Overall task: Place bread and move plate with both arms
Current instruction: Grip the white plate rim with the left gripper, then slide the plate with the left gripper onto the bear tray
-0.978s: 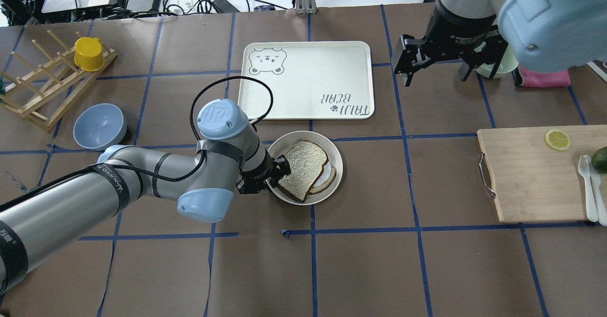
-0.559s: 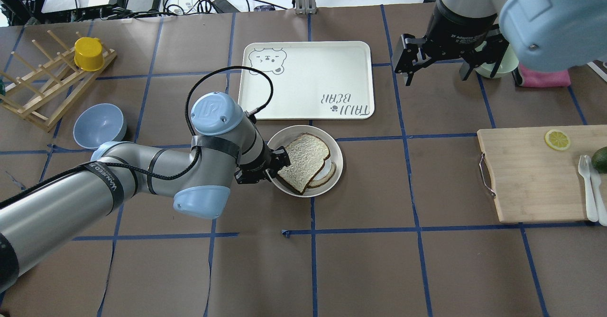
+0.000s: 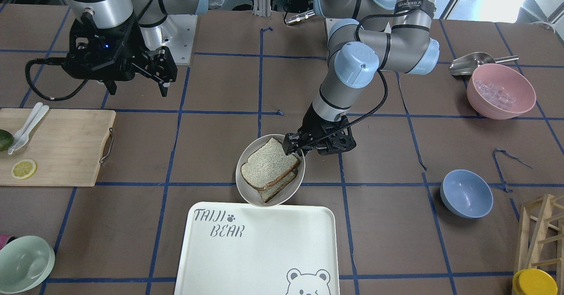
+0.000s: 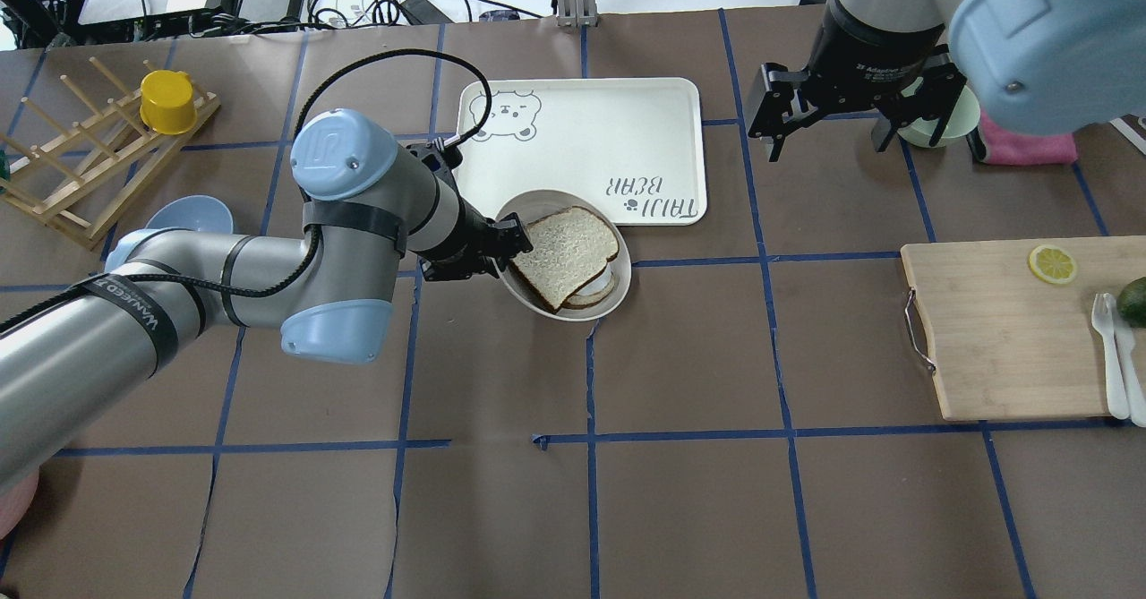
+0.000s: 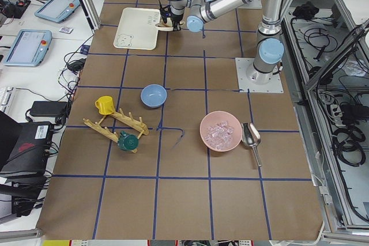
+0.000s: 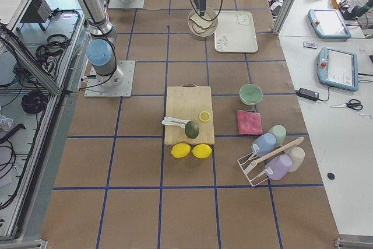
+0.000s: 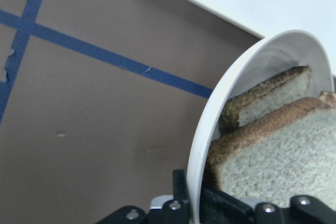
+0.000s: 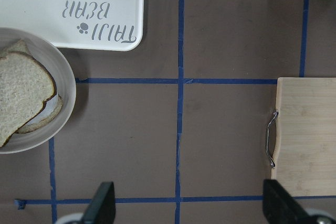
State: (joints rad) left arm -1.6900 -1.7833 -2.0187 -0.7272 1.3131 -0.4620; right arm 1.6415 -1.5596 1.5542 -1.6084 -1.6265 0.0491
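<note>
My left gripper has the off-white plate, now held off the table. It will let go of the plate on the bear tray (image 3: 256,254), between the letters and the bear face.
The off-white plate (image 4: 607,302) (image 3: 245,193) is held off the table at the near edge of the bear tray (image 4: 591,147). The plain bread (image 4: 564,250) (image 3: 266,169) lies on top of a second slice with an egg white (image 4: 598,287). My left gripper (image 4: 510,250) (image 3: 294,147) is shut on the plate's rim, which shows between its fingers in the left wrist view (image 7: 197,171). My right gripper (image 4: 850,120) (image 3: 134,76) is open and empty, high above the table at the far right. The plate and bread show in the right wrist view (image 8: 68,108) (image 8: 21,95).
A wooden cutting board (image 4: 1003,330) with a lemon slice, cutlery and an avocado lies at the right. A blue bowl (image 4: 192,214), a dish rack with a yellow cup (image 4: 168,102), a pink bowl (image 3: 500,90), a green bowl (image 3: 24,264) and a pink cloth (image 4: 1030,147) stand around.
My left gripper has carried the plate with the bread away from me and slightly left, up to the tray's near edge. The right arm has barely moved.
</note>
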